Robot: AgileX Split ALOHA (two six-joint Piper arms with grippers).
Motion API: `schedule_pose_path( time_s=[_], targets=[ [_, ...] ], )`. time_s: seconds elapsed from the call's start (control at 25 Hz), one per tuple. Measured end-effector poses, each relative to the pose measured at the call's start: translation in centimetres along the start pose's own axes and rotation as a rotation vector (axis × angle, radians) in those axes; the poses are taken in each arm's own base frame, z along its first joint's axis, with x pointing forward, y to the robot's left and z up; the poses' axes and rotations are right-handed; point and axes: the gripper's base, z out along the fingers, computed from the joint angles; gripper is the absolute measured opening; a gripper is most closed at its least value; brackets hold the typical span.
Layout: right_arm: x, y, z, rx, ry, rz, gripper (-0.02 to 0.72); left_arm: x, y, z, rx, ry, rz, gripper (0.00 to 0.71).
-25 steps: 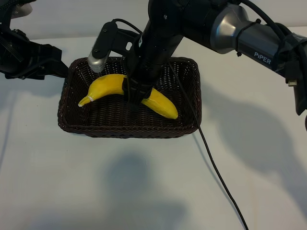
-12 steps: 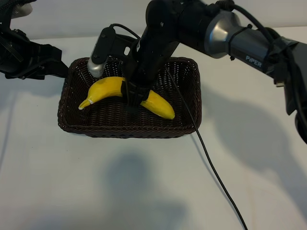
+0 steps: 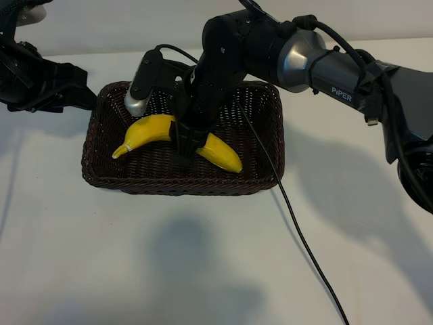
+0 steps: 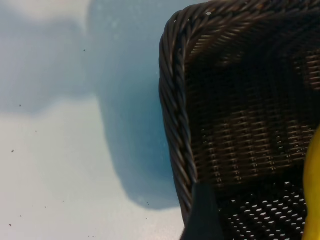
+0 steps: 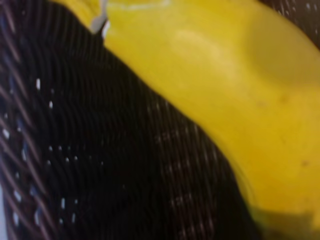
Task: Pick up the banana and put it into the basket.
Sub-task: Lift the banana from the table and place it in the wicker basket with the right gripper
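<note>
My right gripper is to release the yellow banana, now hanging low inside the basket, on the woven basket's bottom, close along the basket's near side (image 3: 178, 154).
The yellow banana (image 3: 145, 132) hangs low inside the dark brown wicker basket (image 3: 264, 172), its pale stem tip towards the basket's left wall. My right gripper (image 3: 185, 141) reaches down into the basket and is shut on the banana's middle. In the right wrist view the banana (image 5: 225, 75) fills the frame just above the woven basket floor (image 5: 75, 150); whether it touches the floor I cannot tell. My left gripper (image 3: 76, 96) is parked shut and empty outside the basket's far left corner. Its wrist view shows the basket rim (image 4: 175, 100) and a sliver of banana (image 4: 312, 200).
A black cable (image 3: 298, 230) trails from the right arm over the basket's right side and across the white table towards the front. A silver wrist camera (image 3: 139, 95) sticks out over the basket's far left part.
The right arm has swung leftwards and sunk a little, carrying the banana slightly lower in the basket. The left arm has stayed put.
</note>
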Motion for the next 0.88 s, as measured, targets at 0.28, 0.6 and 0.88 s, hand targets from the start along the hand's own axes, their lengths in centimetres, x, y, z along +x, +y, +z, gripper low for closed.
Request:
schedule_pose_path(
  time_s=[0.28, 0.6, 0.88],
  targets=[
    [0.4, -0.2, 1.4, 0.002, 0.005, 0.007, 0.411, 0.0, 0.0, 0.0, 0.000, 0.000, 0.000, 0.589],
    [0.5, -0.2, 2.5, -0.001, -0.013, 0.032, 0.411, 0.0, 0.0, 0.0, 0.000, 0.000, 0.000, 0.589],
    [0.5, -0.3, 2.5, 0.000, -0.021, 0.036, 0.411, 0.0, 0.0, 0.0, 0.000, 0.000, -0.001, 0.589]
  ],
)
